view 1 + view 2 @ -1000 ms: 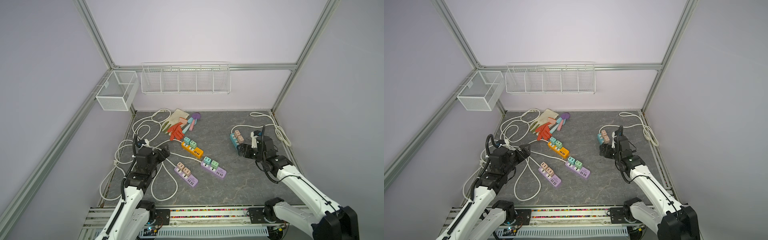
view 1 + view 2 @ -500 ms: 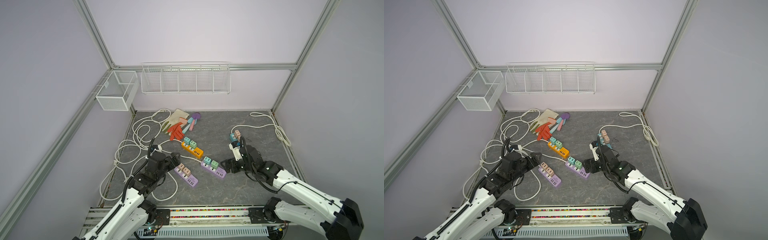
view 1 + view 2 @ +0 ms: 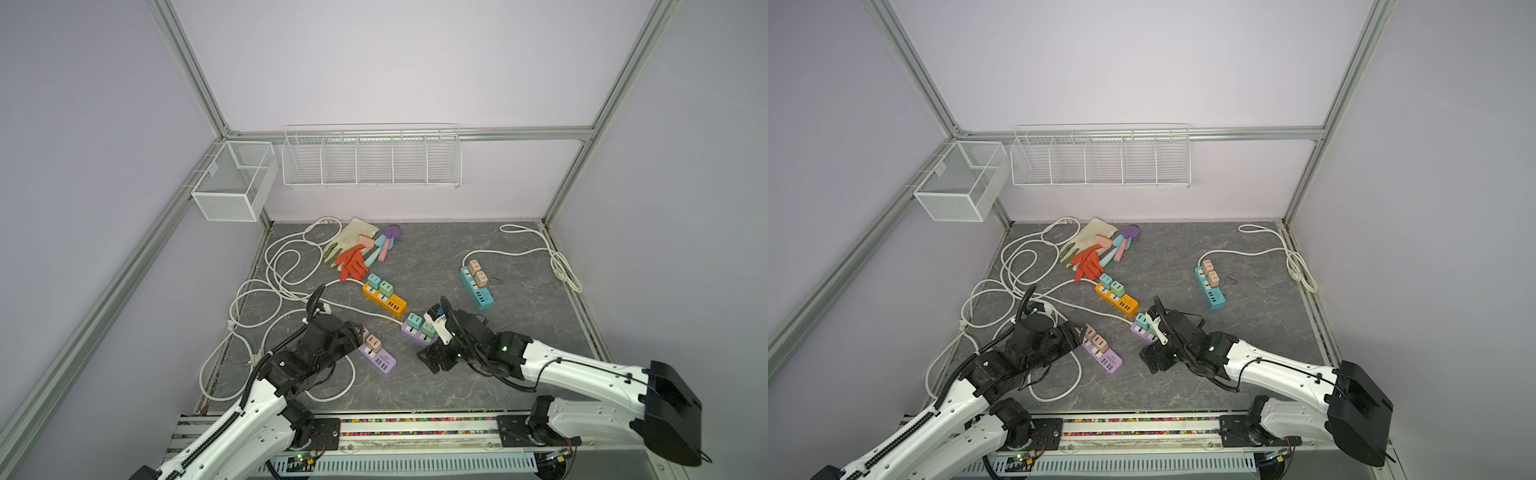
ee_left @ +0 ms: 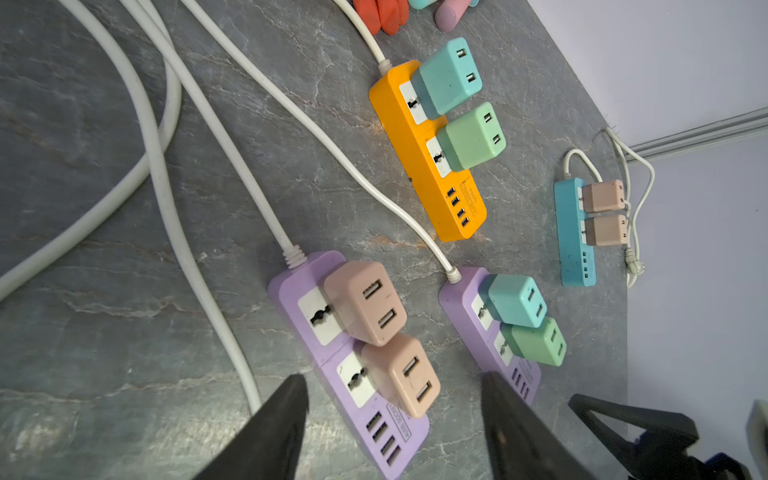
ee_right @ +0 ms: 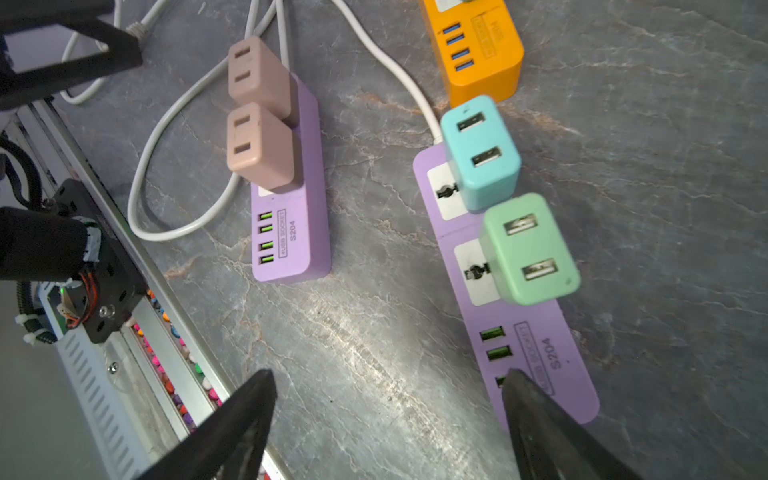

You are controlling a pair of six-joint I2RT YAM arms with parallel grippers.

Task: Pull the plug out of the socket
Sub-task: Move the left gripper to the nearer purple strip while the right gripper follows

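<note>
The sides of the pink plug point(image 3: 373, 343) point(image 5: 262, 148) nearest the USB end of the purple socket strip will be gripped by my right gripper.
Two purple socket strips lie near the front. The left strip point(image 4: 291, 291) point(image 3: 380, 359) carries two pink plugs point(image 4: 365, 303) point(image 4: 401, 374). My left gripper point(image 4: 390, 399) point(image 3: 353, 332) is open, its fingers standing on either side of this strip's USB end and the nearer pink plug, touching neither. The right strip point(image 5: 536, 353) point(image 3: 411, 332) carries a teal plug point(image 5: 480, 153) and a green plug point(image 5: 528, 249). My right gripper point(image 5: 386, 399) point(image 3: 432, 359) is open and empty; one fingertip point(image 5: 528, 411) is over that strip's USB end.
An orange strip point(image 3: 384, 297) with teal and green plugs and a blue strip point(image 3: 478, 289) with two pink plugs lie farther back. White cables point(image 3: 274, 270) loop across the left side. Gloves and coloured tools point(image 3: 357, 253) sit at the back. The front rail point(image 5: 137, 299) runs close by.
Both arms came in toward the middle front, the right one leaving the blue strip for the purple one. My left gripper's jaws have narrowed over the pink plugs.
</note>
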